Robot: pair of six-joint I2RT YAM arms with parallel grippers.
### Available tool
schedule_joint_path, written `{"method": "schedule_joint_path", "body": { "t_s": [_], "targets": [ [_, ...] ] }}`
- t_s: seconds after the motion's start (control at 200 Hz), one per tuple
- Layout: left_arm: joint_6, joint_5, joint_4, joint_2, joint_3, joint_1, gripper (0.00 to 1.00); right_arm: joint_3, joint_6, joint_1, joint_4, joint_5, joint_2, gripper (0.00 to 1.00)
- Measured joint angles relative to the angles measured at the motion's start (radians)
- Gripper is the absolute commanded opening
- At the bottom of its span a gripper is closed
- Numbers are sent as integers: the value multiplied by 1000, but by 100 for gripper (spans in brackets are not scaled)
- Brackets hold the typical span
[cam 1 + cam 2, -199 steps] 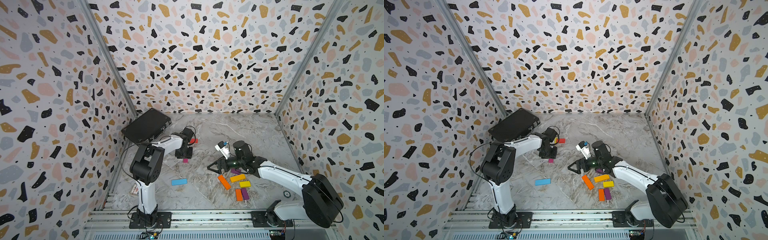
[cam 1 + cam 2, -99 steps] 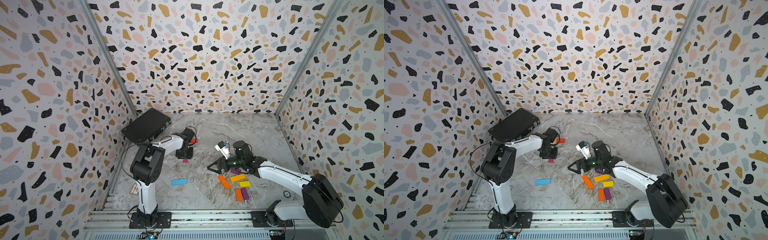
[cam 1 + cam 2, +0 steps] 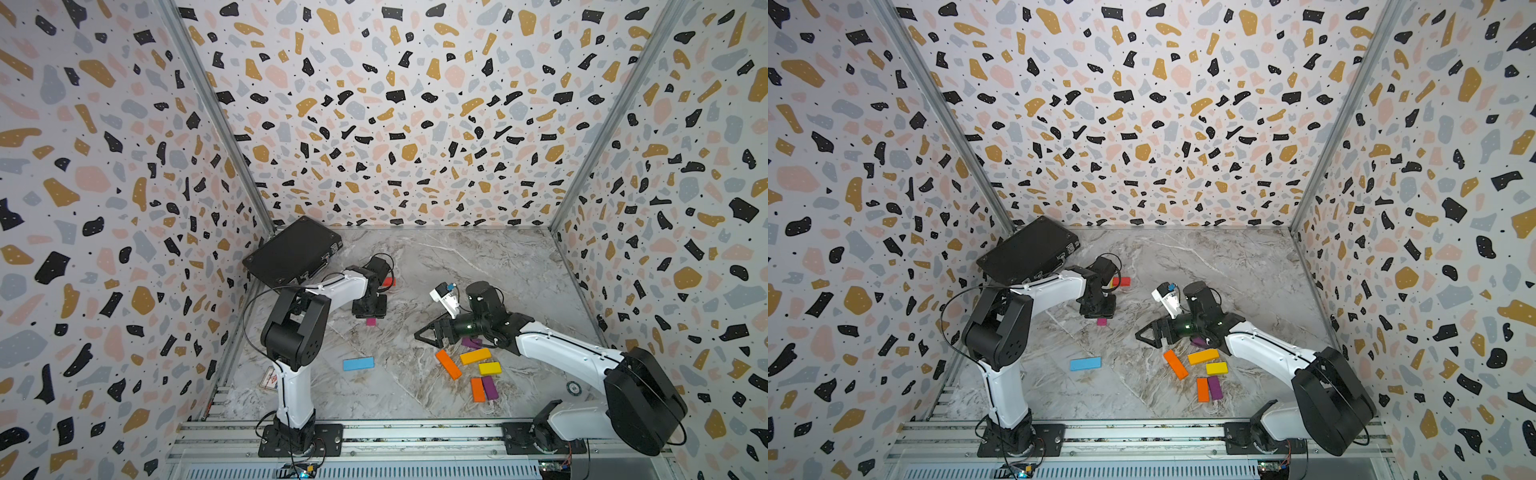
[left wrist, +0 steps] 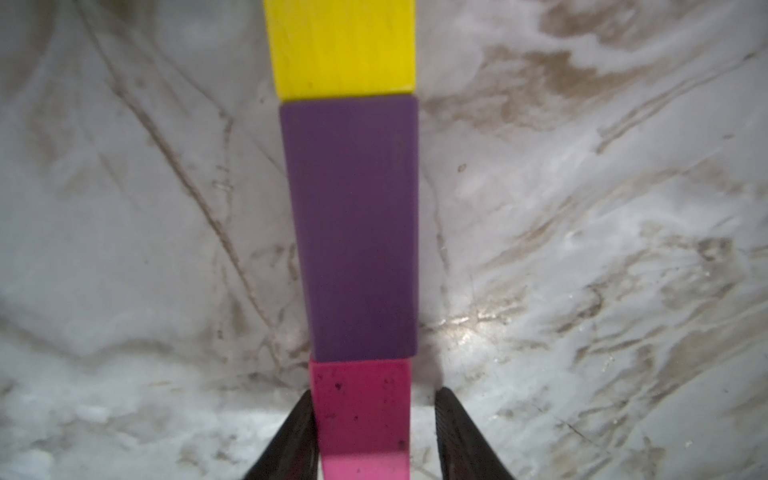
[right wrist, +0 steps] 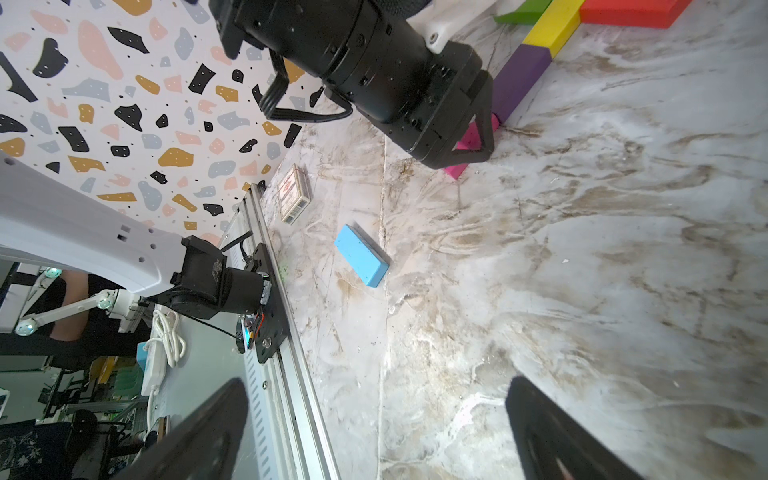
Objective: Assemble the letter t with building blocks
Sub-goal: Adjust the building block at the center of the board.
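The lone blue block has its end (image 3: 366,363) (image 5: 370,268) facing the orange blocks, and my right gripper needs to go there next and close on it.
In the left wrist view a yellow block (image 4: 340,45), a purple block (image 4: 353,232) and a pink block (image 4: 361,407) lie end to end in one line. My left gripper (image 4: 374,392) straddles the pink block: one finger touches it and a gap shows at the other. The right wrist view shows a red block (image 5: 631,12) and a green block (image 5: 519,16) across the yellow end. My right gripper (image 3: 424,334) hovers open and empty over bare floor. A blue block (image 3: 358,363) lies alone. Several orange, yellow and purple blocks (image 3: 475,356) lie under the right arm.
A black case (image 3: 293,251) leans in the back left corner. A small printed box (image 5: 294,193) lies by the front rail near the left arm's base. A round token (image 3: 573,387) sits at the front right. Patterned walls close in three sides.
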Motion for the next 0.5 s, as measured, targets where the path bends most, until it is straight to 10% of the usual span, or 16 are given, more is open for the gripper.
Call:
{"method": "schedule_joint_path", "body": {
  "t_s": [0.501],
  "targets": [
    [-23, -7, 0, 1, 0, 0, 39, -10, 2, 0, 3, 0, 0, 99]
  ]
}}
